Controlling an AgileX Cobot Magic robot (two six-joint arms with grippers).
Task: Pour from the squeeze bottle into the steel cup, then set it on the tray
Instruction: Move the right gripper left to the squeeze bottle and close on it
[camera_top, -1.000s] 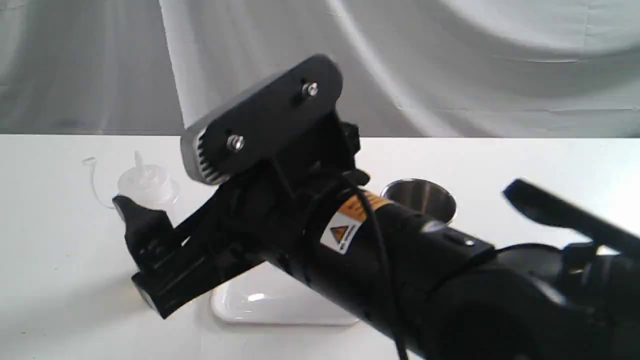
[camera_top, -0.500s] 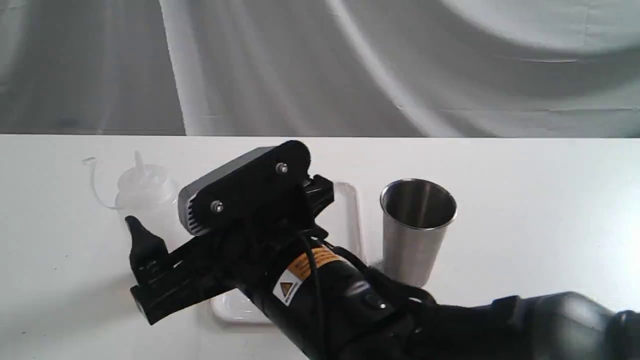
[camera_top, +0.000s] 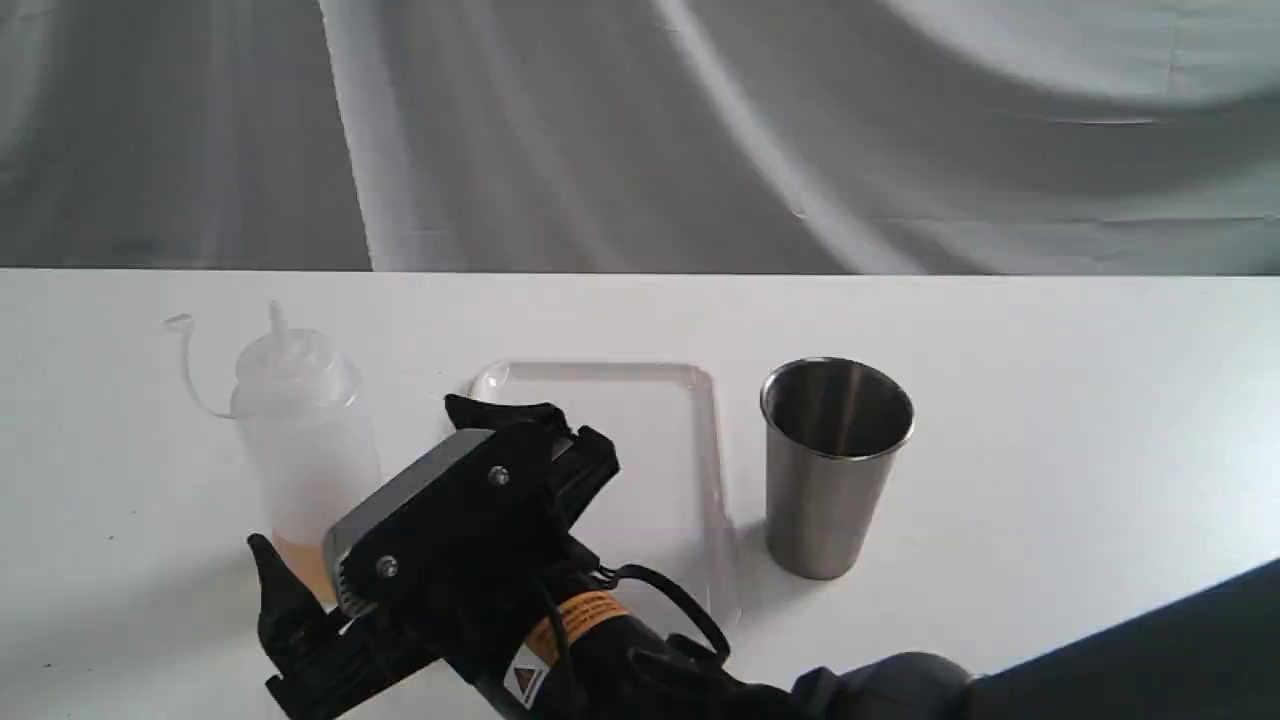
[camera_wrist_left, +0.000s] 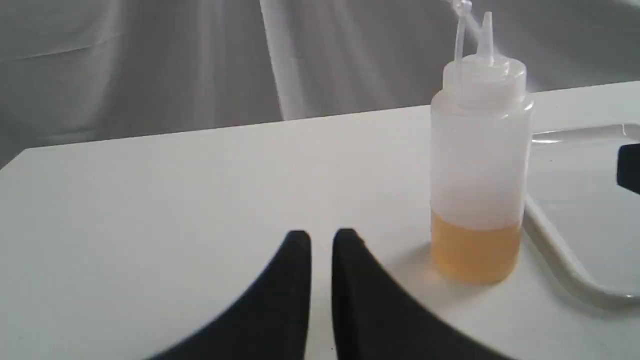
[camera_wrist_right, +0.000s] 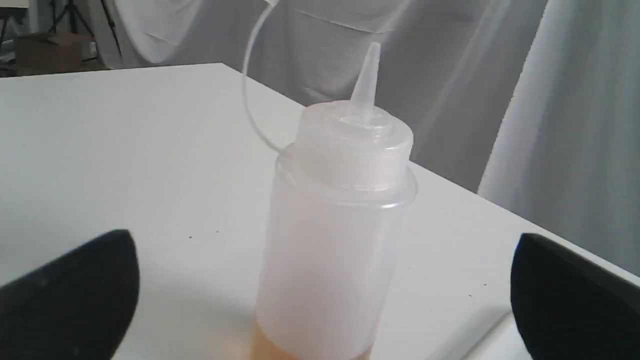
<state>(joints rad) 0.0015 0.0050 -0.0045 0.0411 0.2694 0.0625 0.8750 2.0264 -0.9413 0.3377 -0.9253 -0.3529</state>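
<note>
My right gripper will next move to the middle of the squeeze bottle's body (camera_top: 314, 480) (camera_wrist_right: 327, 276), just above the amber liquid, and close there.
The squeeze bottle (camera_top: 300, 430) stands upright at the table's left, with amber liquid in its bottom and its cap strap hanging off to the left. My right gripper (camera_top: 358, 477) reaches across to it, open. In the right wrist view the bottle (camera_wrist_right: 335, 225) sits between the wide-spread fingers of that gripper (camera_wrist_right: 324, 236), not touched. The white tray (camera_top: 660, 440) lies flat in the middle. To its right stands the steel cup (camera_top: 835, 480), upright. My left gripper (camera_wrist_left: 322, 235) hovers low over the table with its jaws shut on nothing, a little apart from the bottle (camera_wrist_left: 477, 165).
The white table (camera_top: 1050, 400) ends at a grey cloth backdrop (camera_top: 640, 130). My right arm (camera_top: 1150, 650) crosses the front right corner of the exterior view. The tray's rim (camera_wrist_left: 565, 270) lies close beside the bottle.
My right arm has come down and toward the front left, uncovering the tray and cup. Its open gripper has sunk from above the bottle's top to the height of its upper body.
</note>
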